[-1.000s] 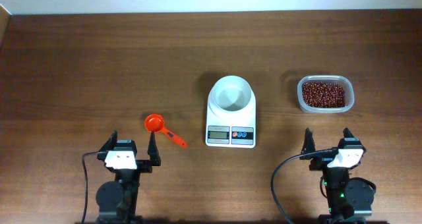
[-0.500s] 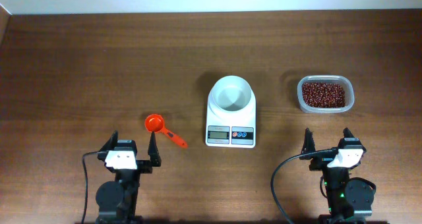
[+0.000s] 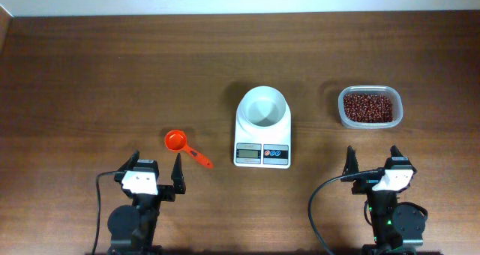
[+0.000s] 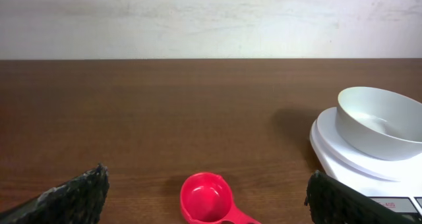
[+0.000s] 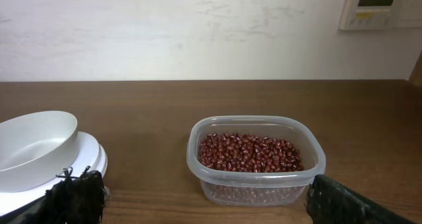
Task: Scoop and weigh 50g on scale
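Observation:
The rim of the scoop's cup [image 3: 166, 142] [image 4: 182, 199] is next for my left gripper, which should go there and close on the side of the cup away from the scoop's handle.
The white scale [image 3: 262, 139] stands mid-table with an empty round white bowl [image 3: 262, 107] on top. A red-orange scoop [image 3: 177, 141] lies to its left, cup up, handle pointing toward the front right. My left gripper [image 3: 157, 160] is open just in front of the scoop, not touching it. In the left wrist view the scoop [image 4: 208, 199] sits between my dark fingers [image 4: 76, 197], with the scale [image 4: 343, 145] at the right. My right gripper [image 3: 372, 154] is open at the front right, facing the clear tub of red beans [image 5: 256, 159], nothing between its fingers [image 5: 349, 201].
The clear tub of beans [image 3: 369, 107] sits right of the scale. Black cables [image 3: 97, 210] loop beside each arm base at the front edge. A pale wall [image 4: 211, 20] runs along the table's far edge.
My left gripper has shifted slightly to the right and turned a little toward the scoop. The right arm, scoop, scale and tub have not moved.

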Robot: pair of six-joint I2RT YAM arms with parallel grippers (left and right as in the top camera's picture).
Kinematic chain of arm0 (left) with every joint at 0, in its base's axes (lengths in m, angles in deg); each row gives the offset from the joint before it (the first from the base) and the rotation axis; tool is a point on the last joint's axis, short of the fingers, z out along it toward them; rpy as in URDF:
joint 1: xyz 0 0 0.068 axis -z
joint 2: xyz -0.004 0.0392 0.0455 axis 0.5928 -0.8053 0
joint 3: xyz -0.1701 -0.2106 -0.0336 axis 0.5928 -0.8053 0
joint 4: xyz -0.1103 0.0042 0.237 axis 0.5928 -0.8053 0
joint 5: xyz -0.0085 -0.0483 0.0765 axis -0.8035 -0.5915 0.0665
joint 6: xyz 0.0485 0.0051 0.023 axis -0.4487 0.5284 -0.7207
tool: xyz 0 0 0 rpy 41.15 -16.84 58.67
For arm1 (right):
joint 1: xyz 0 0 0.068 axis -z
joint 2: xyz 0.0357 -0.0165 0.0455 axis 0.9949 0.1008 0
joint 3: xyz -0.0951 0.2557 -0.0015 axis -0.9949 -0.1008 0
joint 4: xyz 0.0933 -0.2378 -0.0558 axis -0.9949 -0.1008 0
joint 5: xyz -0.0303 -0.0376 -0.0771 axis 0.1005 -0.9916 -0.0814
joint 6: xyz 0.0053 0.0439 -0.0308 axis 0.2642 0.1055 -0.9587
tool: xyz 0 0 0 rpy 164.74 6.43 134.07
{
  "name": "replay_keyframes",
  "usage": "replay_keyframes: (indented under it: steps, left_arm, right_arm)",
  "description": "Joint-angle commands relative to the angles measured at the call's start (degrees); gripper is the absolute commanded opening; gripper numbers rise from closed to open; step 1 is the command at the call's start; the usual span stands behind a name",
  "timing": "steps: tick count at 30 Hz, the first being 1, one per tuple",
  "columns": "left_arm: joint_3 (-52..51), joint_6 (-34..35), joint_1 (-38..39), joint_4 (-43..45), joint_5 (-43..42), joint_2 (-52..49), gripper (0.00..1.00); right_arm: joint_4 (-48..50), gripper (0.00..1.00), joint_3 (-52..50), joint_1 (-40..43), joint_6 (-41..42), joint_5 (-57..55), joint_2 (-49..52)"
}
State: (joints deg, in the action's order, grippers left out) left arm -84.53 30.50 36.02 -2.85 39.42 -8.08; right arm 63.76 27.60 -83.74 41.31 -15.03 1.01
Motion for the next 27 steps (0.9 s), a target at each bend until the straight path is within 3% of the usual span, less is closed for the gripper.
replay_keyframes:
  steps: [1, 12, 27]
  left_arm:
    - [2.47, 2.99, 0.28, -0.24, -0.87, 0.46, 0.99]
    - [8.92, 3.28, 0.28, -5.90, -3.89, -1.40, 0.99]
    - [23.32, 3.37, 0.28, -12.24, -11.43, -23.52, 0.99]
  right_arm:
    - [-0.20, 0.99, -0.42, -0.42, 0.17, -0.68, -0.39]
    - [-0.22, 0.99, -0.42, -0.42, 0.17, -0.68, -0.39]
    - [-0.22, 0.99, -0.42, -0.42, 0.17, -0.68, -0.39]
